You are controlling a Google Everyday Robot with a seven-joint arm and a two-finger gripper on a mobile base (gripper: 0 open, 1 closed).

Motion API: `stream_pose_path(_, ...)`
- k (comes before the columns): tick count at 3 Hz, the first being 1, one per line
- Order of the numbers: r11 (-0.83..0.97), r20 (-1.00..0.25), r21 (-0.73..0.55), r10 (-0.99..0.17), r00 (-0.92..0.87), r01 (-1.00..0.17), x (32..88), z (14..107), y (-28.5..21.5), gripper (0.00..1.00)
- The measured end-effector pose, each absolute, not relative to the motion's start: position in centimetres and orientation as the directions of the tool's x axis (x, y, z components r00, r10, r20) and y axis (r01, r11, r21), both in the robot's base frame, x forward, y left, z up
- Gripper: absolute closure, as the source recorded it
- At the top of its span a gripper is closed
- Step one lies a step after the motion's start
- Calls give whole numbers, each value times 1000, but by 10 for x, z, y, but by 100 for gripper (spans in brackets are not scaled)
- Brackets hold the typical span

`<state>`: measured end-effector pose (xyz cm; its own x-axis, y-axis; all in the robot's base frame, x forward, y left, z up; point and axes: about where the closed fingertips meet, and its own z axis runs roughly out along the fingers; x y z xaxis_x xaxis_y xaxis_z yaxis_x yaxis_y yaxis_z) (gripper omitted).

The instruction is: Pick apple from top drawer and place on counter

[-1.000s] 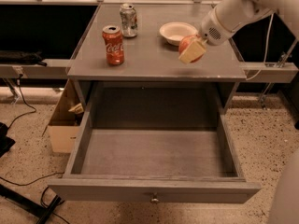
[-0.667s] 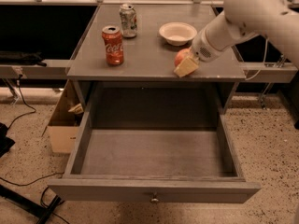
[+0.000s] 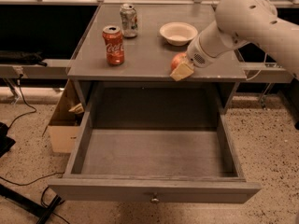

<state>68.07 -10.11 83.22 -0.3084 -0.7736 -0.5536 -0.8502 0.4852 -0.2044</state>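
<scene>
The robot's gripper will let go of the apple on the grey counter (image 3: pixel 187 60) between the white bowl and the open drawer.
The red apple (image 3: pixel 177 59) is at the front edge of the grey counter (image 3: pixel 149 50), right of centre. My gripper (image 3: pixel 181 67) reaches down from the upper right on the white arm and is shut on the apple, with one tan finger pad (image 3: pixel 182 72) showing in front of it. I cannot tell whether the apple rests on the counter or hangs just above it. The top drawer (image 3: pixel 149 150) is pulled wide open below the counter. Its inside is bare and its round knob (image 3: pixel 153 199) faces front.
On the counter stand a red Coca-Cola can (image 3: pixel 114 45), a silver can (image 3: pixel 128 20) behind it and a white bowl (image 3: pixel 178 33) just behind the gripper. A cardboard box (image 3: pixel 63 125) sits on the floor left of the cabinet, with cables at the lower left.
The gripper has moved from beside the white bowl forward and down toward the counter's front edge, carrying the apple with it. The drawer and cans have not moved.
</scene>
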Motion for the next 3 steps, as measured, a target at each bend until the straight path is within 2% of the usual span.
stream_pose_path(2, 612, -586, -246, -712, -388, -752, 713, 881, -132, 100)
stream_pose_path(3, 612, -586, -246, -712, -388, -752, 713, 881, -132, 100)
